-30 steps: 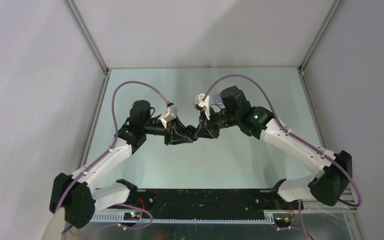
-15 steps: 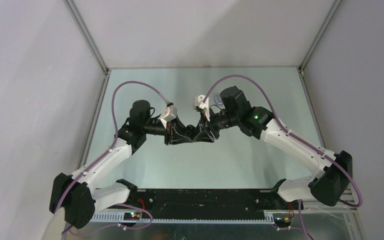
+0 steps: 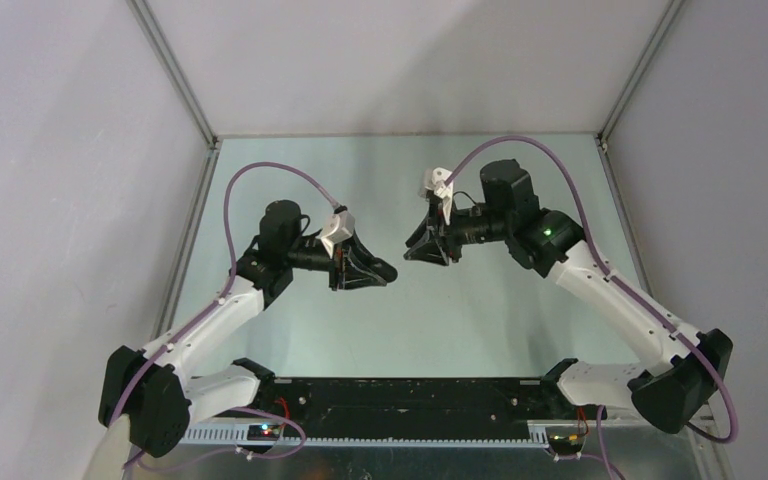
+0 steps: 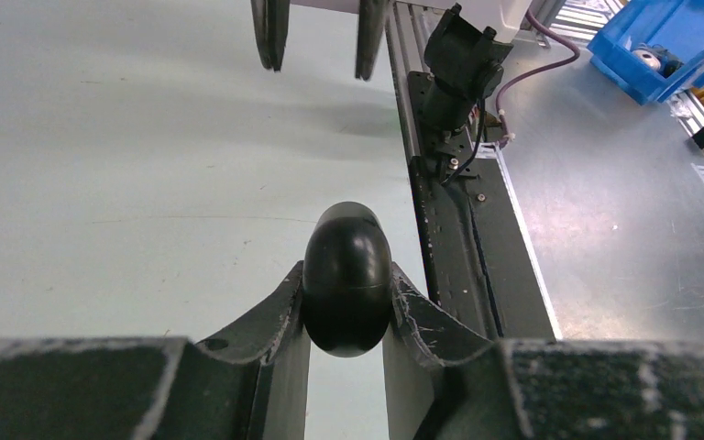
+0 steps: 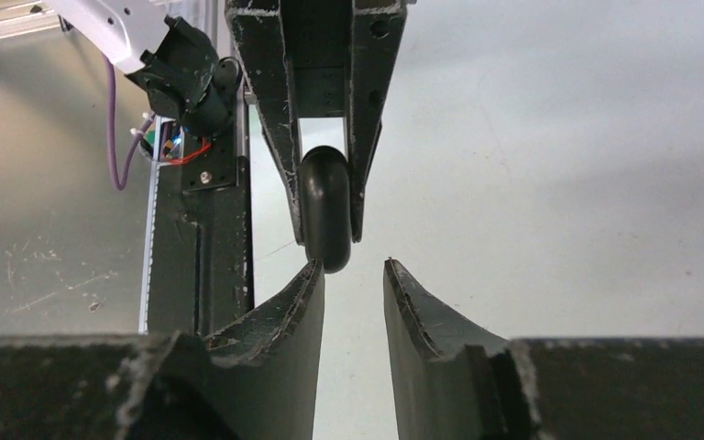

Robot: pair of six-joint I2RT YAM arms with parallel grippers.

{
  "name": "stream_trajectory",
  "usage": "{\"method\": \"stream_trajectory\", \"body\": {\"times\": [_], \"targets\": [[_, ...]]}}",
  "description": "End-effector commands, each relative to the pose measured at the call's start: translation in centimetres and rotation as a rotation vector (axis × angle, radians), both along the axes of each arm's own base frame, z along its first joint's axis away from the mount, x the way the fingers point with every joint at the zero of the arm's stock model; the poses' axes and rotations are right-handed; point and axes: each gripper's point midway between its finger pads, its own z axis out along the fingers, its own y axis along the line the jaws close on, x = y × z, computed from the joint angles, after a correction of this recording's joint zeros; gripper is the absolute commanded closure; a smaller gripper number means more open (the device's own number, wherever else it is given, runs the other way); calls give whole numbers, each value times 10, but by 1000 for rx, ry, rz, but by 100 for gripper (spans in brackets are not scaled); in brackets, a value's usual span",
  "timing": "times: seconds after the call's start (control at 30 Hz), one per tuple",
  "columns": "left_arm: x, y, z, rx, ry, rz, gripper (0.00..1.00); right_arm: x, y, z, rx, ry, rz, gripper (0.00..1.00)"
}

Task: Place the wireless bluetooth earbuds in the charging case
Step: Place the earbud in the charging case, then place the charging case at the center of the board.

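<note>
Next, my left gripper lets go of the black charging case on the bare table (image 3: 400, 216) just behind the gap between my grippers.
A glossy black egg-shaped charging case (image 4: 346, 247) with a thin seam sits pinched between the tips of my left gripper (image 4: 346, 272), which is shut on it. The lid looks closed. The right wrist view shows the same case (image 5: 327, 215) held just beyond my right gripper (image 5: 353, 266), which is open with nothing between its fingers. From above, the left gripper (image 3: 384, 272) and right gripper (image 3: 410, 252) face each other over mid-table, a small gap apart. The earbuds are out of view.
The pale green table (image 3: 460, 320) has metal frame posts at its back corners and white walls around it. A black base rail (image 4: 454, 238) runs along the near edge. A blue bin (image 4: 669, 46) stands beyond the rail.
My right gripper has opened, let go of the case and pulled back to the right and up. The left gripper has kept still, holding the case.
</note>
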Motion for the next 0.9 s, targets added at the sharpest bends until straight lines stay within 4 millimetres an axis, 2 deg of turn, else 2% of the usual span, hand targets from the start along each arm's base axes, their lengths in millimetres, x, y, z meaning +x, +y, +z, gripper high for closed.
{"method": "stream_trajectory", "body": {"times": [0.0, 0.2, 0.3, 0.37, 0.4, 0.53, 0.7, 0.87], "targets": [[-3, -2, 19, -40, -85, -33, 100, -2, 0, 10, 54, -10, 23, 67], [-4, -1, 21, -43, -89, -37, 100, 1, 10, -9, 12, 19, 37, 68], [-4, -1, 20, -42, -90, -36, 100, -9, 17, -17, -6, 13, 93, 65], [-4, -1, 21, -42, -91, -37, 100, -15, 23, -24, -28, -1, 114, 60], [-5, -1, 21, -43, -92, -37, 100, -16, 26, -29, -47, -8, 113, 53], [-5, -1, 22, -44, -94, -38, 100, -17, 31, -40, -87, -40, 115, 40], [-6, -1, 23, -45, -95, -41, 100, -12, 32, -48, -111, -50, 107, 38], [-7, -1, 24, -47, -97, -46, 100, -11, 33, -53, -123, -44, 116, 41]]}}
